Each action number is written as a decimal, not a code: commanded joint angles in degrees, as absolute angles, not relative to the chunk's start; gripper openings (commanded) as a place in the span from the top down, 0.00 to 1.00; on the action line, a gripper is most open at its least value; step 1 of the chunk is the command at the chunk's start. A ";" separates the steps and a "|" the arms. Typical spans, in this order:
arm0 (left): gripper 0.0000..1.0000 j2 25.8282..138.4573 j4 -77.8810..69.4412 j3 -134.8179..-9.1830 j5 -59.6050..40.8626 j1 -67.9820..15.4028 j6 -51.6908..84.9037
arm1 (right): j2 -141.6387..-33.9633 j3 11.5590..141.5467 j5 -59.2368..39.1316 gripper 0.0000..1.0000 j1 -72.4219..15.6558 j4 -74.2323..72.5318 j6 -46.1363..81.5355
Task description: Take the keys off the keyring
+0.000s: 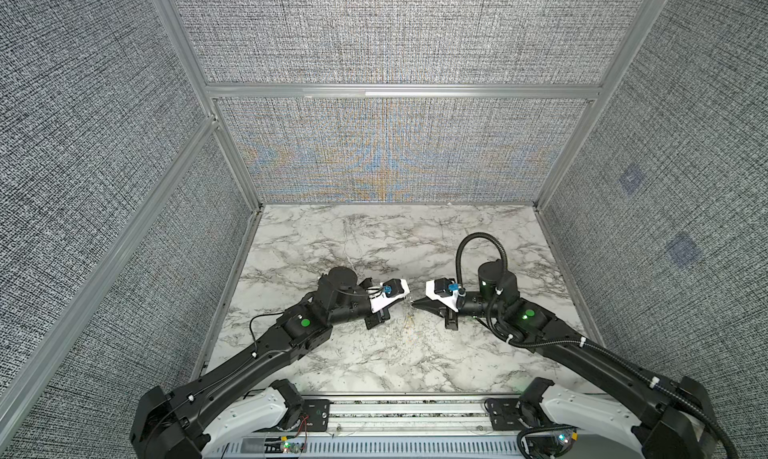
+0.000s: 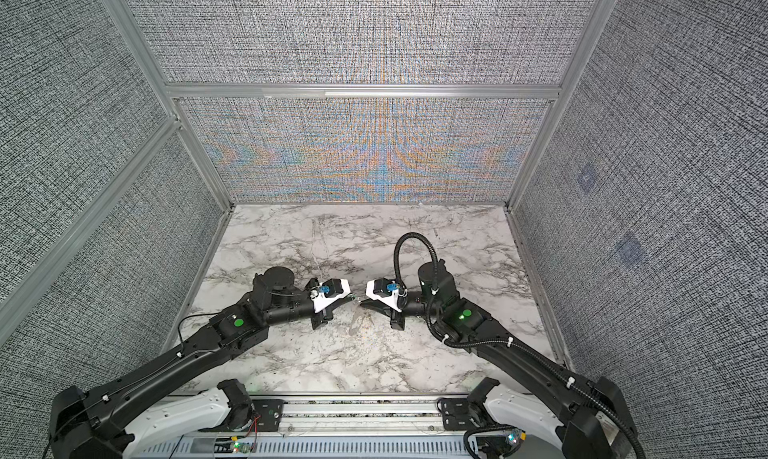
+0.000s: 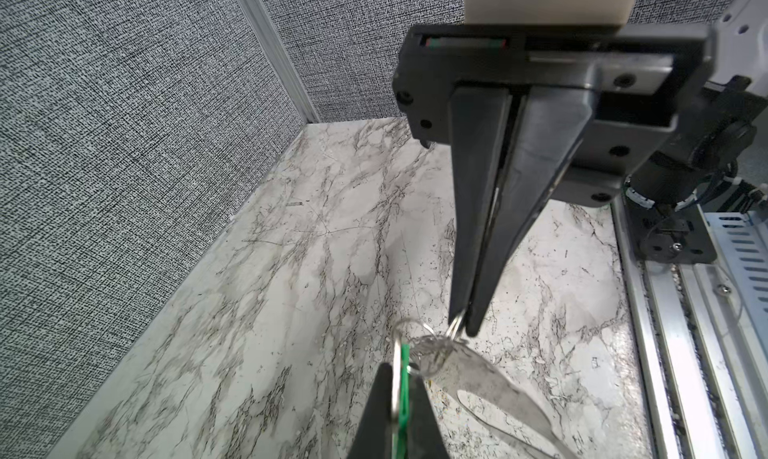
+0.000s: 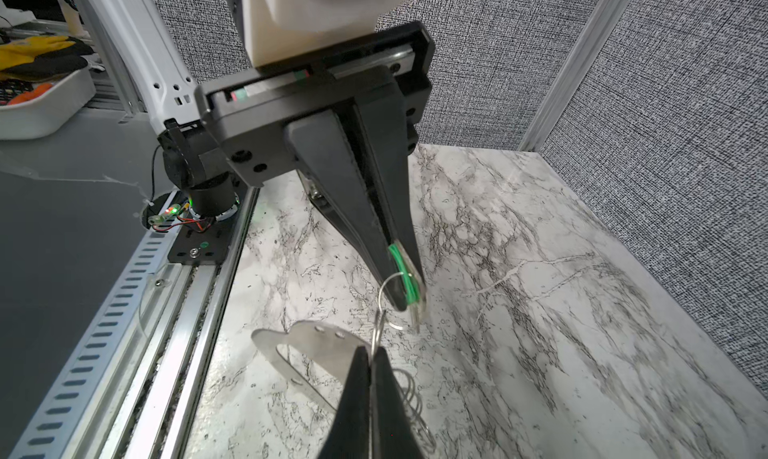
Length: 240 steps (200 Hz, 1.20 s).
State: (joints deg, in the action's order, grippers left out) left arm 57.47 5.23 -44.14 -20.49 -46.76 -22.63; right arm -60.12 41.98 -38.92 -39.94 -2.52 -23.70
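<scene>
The green tag stands edge-on to the robot's right gripper, so the left gripper should turn the tag before the right gripper takes the wire ring [image 4: 381,292] at its hole.
Both grippers meet tip to tip above the middle of the marble table [image 1: 374,353]. My left gripper [image 3: 401,367] [image 1: 404,299] is shut on the green tag [image 3: 402,394] of one of the keys, with a thin wire ring pinched beside it. The right wrist view shows the same green tag [image 4: 401,265] between the left fingers [image 4: 374,245]. My right gripper [image 4: 371,351] [image 1: 415,304] is shut on a small wire ring [image 4: 377,328] of the keyring [image 4: 307,344]. Its flat grey oval plate [image 3: 490,378] hangs tilted below the fingertips, off the table. It is faint in both top views.
Grey fabric walls in aluminium frames close in the table on the left, back and right. A slotted metal rail [image 1: 407,411] with both arm bases runs along the front edge. Outside the cell stands a white bin [image 4: 41,103] holding a yellow glove.
</scene>
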 commanded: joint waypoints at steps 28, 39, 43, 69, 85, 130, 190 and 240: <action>1.00 58.93 3.71 -46.24 -18.28 -46.49 -21.97 | -62.60 45.97 -36.84 1.00 -40.62 5.91 -29.65; 1.00 59.05 3.76 -46.56 -18.15 -46.45 -21.80 | -63.32 46.96 -36.14 1.00 -40.78 7.13 -30.74; 1.00 59.06 3.75 -46.65 -18.06 -46.49 -21.72 | -63.56 47.32 -35.76 1.00 -40.78 7.42 -30.93; 1.00 59.40 4.21 -47.20 -17.23 -46.47 -21.62 | -64.86 49.55 -32.82 1.00 -41.03 9.65 -32.25; 1.00 59.67 5.30 -47.89 -16.40 -46.49 -21.71 | -65.01 50.33 -30.10 1.00 -40.99 9.62 -32.04; 1.00 60.80 8.16 -50.32 -12.28 -46.49 -21.32 | -63.29 52.01 -25.73 0.79 -40.96 11.51 -32.35; 1.00 63.88 10.82 -55.44 -9.25 -46.68 -17.81 | -55.23 51.07 -20.39 0.64 -41.13 13.59 -26.73; 1.00 65.90 12.70 -58.73 -6.57 -47.64 -13.71 | -53.96 49.84 -14.29 0.64 -46.90 7.96 -17.74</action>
State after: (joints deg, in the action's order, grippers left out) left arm 65.19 12.27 -57.56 -8.40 -47.31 -16.43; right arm -53.84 50.26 -18.79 -44.27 12.53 -23.46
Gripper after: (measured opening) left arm 0.078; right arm 0.360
